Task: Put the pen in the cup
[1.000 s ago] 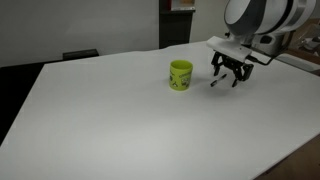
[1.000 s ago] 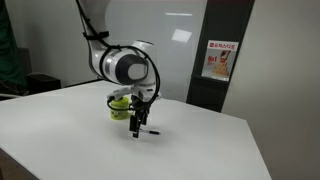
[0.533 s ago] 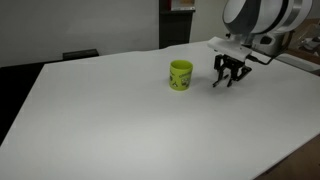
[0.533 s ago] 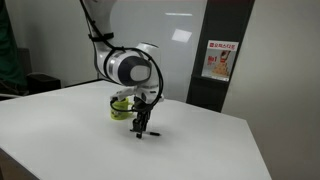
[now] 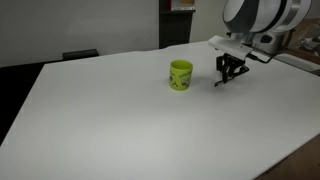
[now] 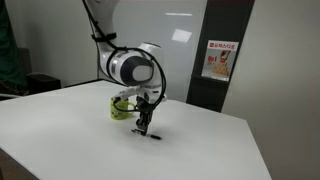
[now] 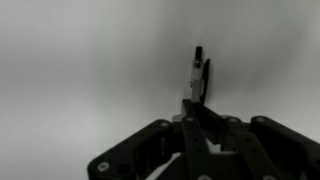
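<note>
The gripper pinches the pen near its middle, leaving a short end past the fingers, so it should open and grip closer to its opposite end (image 6: 156, 137).
A lime-green cup (image 5: 180, 75) stands upright on the white table (image 5: 120, 120); in an exterior view the cup (image 6: 120, 107) is partly hidden behind the arm. My gripper (image 5: 228, 75) is down at the table surface just beside the cup, with its fingers pressed together on a thin black pen (image 7: 198, 77). In the wrist view the pen sticks out beyond the closed fingertips of the gripper (image 7: 197, 108). In an exterior view the pen (image 6: 150, 134) shows as a short dark stick at the tips of the gripper (image 6: 144, 126).
The table's near edge (image 5: 290, 160) runs diagonally at the lower right. A dark wall panel with a red-and-white sign (image 6: 219, 60) stands behind the table. A dark chair back (image 5: 80, 54) shows past the far edge.
The jaws went from wide open around the pen to closed on it. The arm has barely moved, staying low beside the cup.
</note>
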`<state>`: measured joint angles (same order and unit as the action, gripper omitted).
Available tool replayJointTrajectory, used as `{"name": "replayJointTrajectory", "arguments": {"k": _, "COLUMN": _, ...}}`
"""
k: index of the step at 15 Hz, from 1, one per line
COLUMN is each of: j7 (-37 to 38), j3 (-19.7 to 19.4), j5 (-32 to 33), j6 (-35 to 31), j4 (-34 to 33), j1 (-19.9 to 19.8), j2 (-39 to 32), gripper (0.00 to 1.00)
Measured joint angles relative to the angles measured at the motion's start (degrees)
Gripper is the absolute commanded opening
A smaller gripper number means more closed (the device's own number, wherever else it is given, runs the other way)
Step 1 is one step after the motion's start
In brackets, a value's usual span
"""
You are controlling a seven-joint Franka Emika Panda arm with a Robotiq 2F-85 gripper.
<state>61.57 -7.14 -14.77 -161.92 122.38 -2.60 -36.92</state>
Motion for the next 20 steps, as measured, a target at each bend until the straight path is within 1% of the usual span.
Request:
{"name": "replayJointTrajectory", "arguments": {"k": 5, "j7": -1.0, "j3": -0.2, "j5": -0.2, "j6": -0.2, "j4": -0.5, "j1": 0.0, "j2": 0.0, "gripper": 0.72}}
{"name": "replayJointTrajectory", "arguments": {"k": 7, "j7": -1.1, "j3": -0.3, "j5": -0.2, "j6": -0.4, "j4": -0.7, "j1": 0.0, "j2": 0.0, "gripper": 0.84}}
{"name": "replayJointTrajectory", "arguments": {"k": 8, "j7": -1.1, "j3": -0.4, "j5": -0.2, "j6": -0.4, "j4": -0.9, "j1": 0.0, "j2": 0.0, "gripper": 0.92}}
{"name": "replayJointTrajectory", "arguments": {"k": 9, "j7": -1.2, "j3": -0.5, "j5": -0.2, "j6": -0.4, "j4": -1.0, "j1": 0.0, "j2": 0.0, "gripper": 0.97}}
{"name": "replayJointTrajectory", "arguments": {"k": 10, "j7": -1.2, "j3": -0.7, "j5": -0.2, "j6": -0.5, "j4": -1.1, "j1": 0.0, "j2": 0.0, "gripper": 1.0}}
{"name": "replayJointTrajectory", "arguments": {"k": 20, "j7": -1.1, "j3": -3.1, "j5": -0.2, "j6": -0.4, "j4": -1.5, "j1": 0.3, "j2": -0.5, "gripper": 1.0}}
